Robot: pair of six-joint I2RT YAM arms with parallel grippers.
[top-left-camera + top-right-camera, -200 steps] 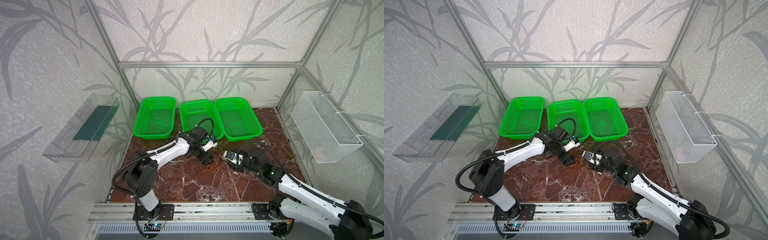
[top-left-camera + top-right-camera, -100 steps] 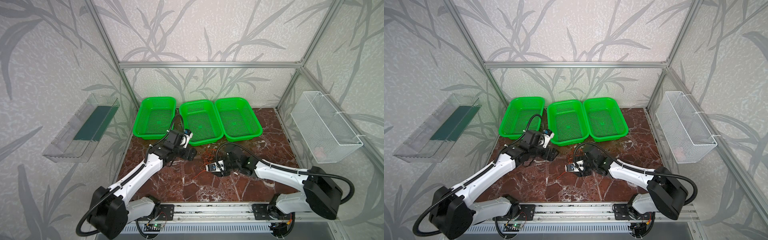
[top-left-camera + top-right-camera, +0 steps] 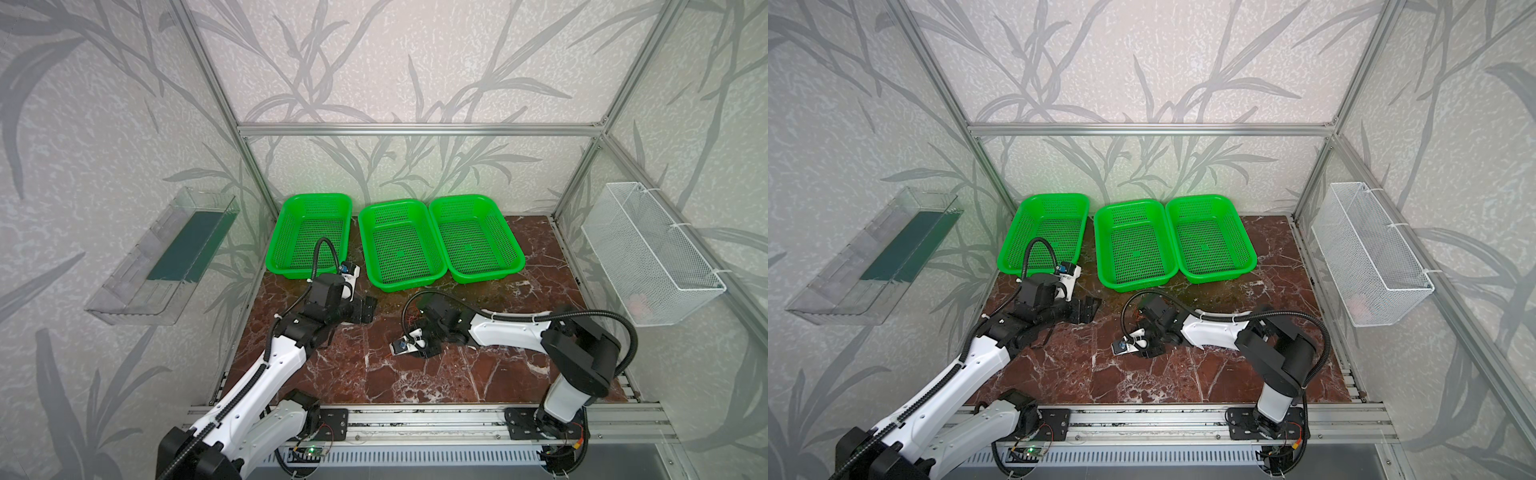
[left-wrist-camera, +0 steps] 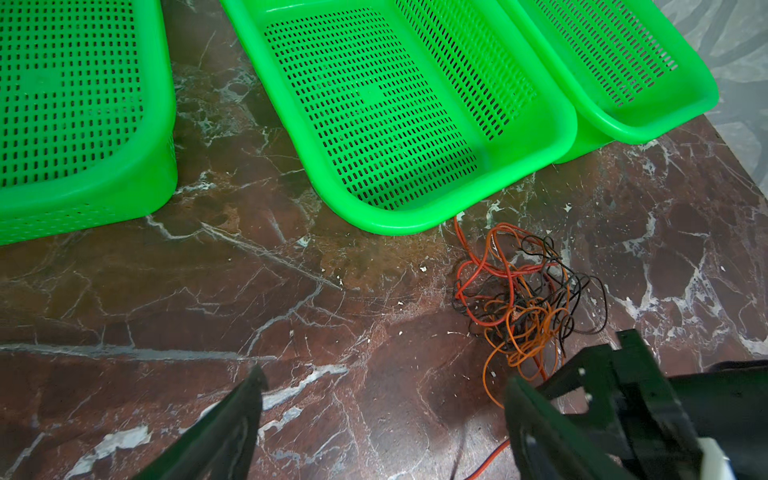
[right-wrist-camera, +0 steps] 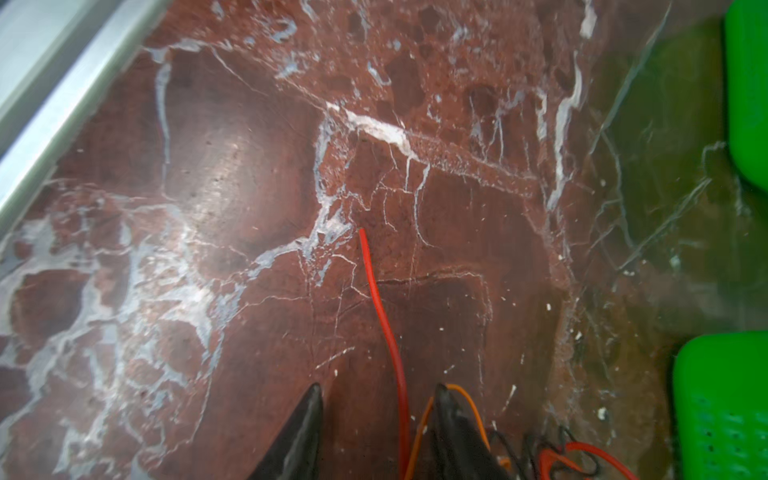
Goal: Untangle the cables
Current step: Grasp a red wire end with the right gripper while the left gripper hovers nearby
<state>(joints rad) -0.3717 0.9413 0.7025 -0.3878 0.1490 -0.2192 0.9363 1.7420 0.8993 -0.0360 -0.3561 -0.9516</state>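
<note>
The red cable lies between my right gripper's fingers, at the edge of the tangle (image 3: 415, 321) (image 4: 540, 368). I need to close my right gripper on it there next.
The cables (image 4: 528, 291), thin red, orange and black wires in one loose tangle, lie on the marble floor just in front of the middle green basket (image 4: 415, 220). In both top views only a little of the cables (image 3: 410, 321) (image 3: 1138, 318) shows beside the right wrist. My left gripper (image 4: 384, 399) (image 3: 365, 309) is open and empty, off to the side of the tangle. My right gripper (image 5: 380, 415) is low at the tangle's edge with its jaws apart. One red cable (image 5: 382, 316) runs out between them, and an orange loop (image 5: 469, 399) curls round one finger.
Three green baskets (image 3: 291, 272) (image 3: 399, 286) (image 3: 484, 277) line the back of the floor. A white wire basket (image 3: 648, 249) hangs on the right wall, a clear tray (image 3: 166, 257) on the left wall. An aluminium rail (image 3: 415, 409) borders the front.
My left gripper has pulled back from the tangle to the left, staying open. My right arm has swung in over the tangle, turned toward the front-left, and its jaws have narrowed.
</note>
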